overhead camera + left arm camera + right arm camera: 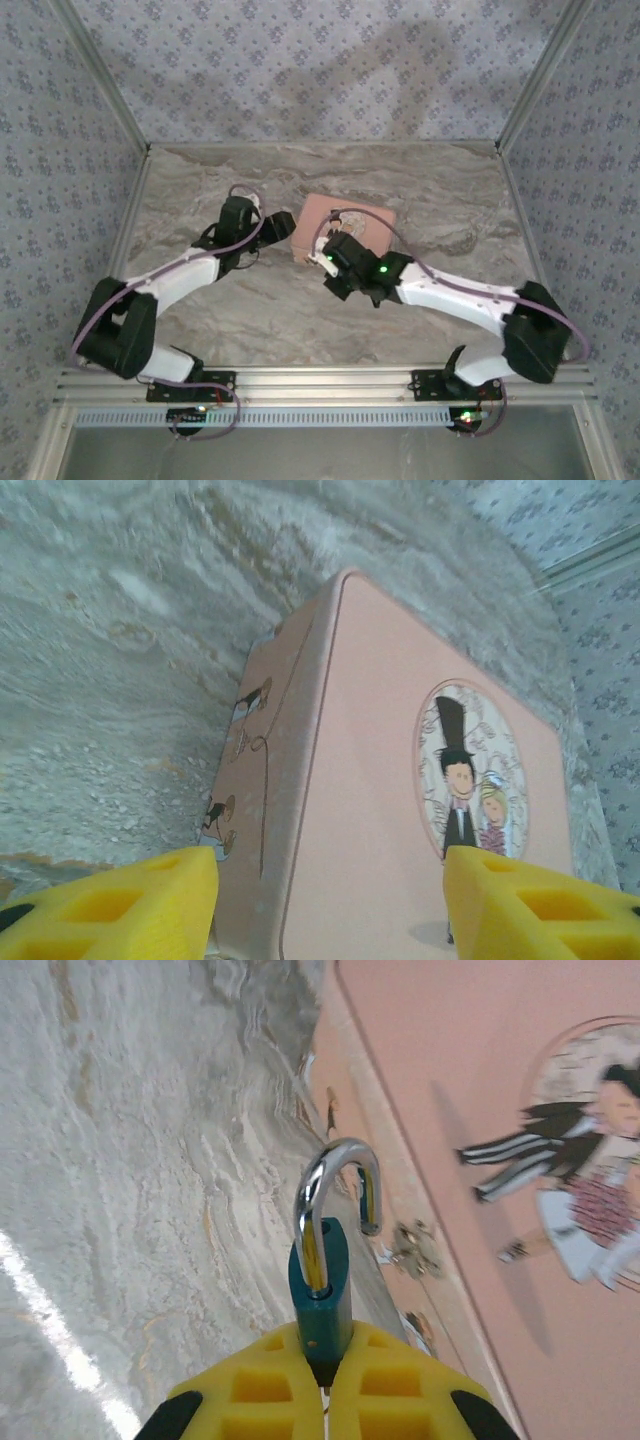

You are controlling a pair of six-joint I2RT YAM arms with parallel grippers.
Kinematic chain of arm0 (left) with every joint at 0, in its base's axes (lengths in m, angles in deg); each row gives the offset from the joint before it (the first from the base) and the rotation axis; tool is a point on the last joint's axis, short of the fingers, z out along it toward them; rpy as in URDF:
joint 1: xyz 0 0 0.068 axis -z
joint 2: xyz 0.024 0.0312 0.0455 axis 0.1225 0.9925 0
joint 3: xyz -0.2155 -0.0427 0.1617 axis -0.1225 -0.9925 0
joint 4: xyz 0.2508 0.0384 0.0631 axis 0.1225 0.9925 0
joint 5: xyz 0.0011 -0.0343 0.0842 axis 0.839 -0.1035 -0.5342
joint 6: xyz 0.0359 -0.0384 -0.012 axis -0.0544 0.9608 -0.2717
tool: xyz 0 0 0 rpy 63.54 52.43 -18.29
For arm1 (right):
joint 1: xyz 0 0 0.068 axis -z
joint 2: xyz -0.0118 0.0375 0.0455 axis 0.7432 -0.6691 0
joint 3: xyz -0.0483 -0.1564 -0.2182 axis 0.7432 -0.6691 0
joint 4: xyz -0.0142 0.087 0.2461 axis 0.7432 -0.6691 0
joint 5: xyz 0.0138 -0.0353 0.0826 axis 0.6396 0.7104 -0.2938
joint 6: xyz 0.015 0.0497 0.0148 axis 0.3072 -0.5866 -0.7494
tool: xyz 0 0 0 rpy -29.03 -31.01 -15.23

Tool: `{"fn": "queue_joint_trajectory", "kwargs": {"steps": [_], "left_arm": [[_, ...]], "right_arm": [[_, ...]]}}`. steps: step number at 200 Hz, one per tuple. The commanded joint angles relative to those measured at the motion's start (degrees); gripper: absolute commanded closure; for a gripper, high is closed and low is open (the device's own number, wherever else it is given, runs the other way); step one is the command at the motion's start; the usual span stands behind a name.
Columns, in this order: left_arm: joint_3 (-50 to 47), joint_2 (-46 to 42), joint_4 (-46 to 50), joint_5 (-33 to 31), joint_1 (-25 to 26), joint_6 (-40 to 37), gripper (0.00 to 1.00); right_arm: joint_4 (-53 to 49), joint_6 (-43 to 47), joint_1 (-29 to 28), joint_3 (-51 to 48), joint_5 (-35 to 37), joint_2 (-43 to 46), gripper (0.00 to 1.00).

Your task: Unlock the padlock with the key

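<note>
My right gripper sets the padlock next on the marble [441, 246] beside the pink tin's end farthest from my left gripper.
My right gripper [325, 1350] is shut on the padlock [320, 1290], a small teal body with a silvery shackle [335, 1175]. The shackle's free leg hangs outside the body, next to the side wall of the pink tin [470, 1080]. My left gripper [330, 880] stands open at the tin's [370, 810] left end, one yellow finger [120, 900] beside the side wall, the other over the lid. In the top view the left gripper [275, 228] is at the tin's [360, 222] left end and the right gripper [325, 258] at its front side. The key is out of view.
The marble table [230, 330] is bare around the tin. Patterned walls [60, 150] close in the left, right and back sides. An aluminium rail [320, 385] carries the arm bases at the near edge.
</note>
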Motion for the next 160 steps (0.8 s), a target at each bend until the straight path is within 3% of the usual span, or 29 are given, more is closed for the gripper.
{"fn": "queue_joint_trajectory", "kwargs": {"steps": [1, 41, 48, 52, 104, 160], "left_arm": [[-1.77, -5.51, 5.14, -3.68, -0.18, -3.20, 0.35], [-3.28, -13.36, 12.58, -7.83, -0.27, -6.07, 0.24], [-3.10, -14.41, 14.29, -8.52, -0.35, -6.75, 0.05], [-3.07, -14.87, 15.11, -8.83, -0.40, -7.22, 0.02], [-2.70, -20.89, 24.33, -14.83, -1.42, -9.69, 0.02], [-0.37, -23.00, 33.85, -18.34, -6.33, -10.69, 0.02]], "right_arm": [[-4.26, -5.91, 1.28, -2.32, 0.41, 5.59, 1.00], [-8.14, -11.07, 6.56, -4.52, -0.93, 14.09, 1.00], [-8.72, -11.73, 7.79, -4.71, -1.47, 15.37, 1.00], [-9.03, -12.18, 8.47, -4.97, -1.60, 15.97, 1.00], [-13.17, -16.86, 19.54, -6.62, -6.33, 21.97, 1.00], [-18.79, -21.13, 32.04, -4.47, -8.61, 19.01, 1.00]]}}
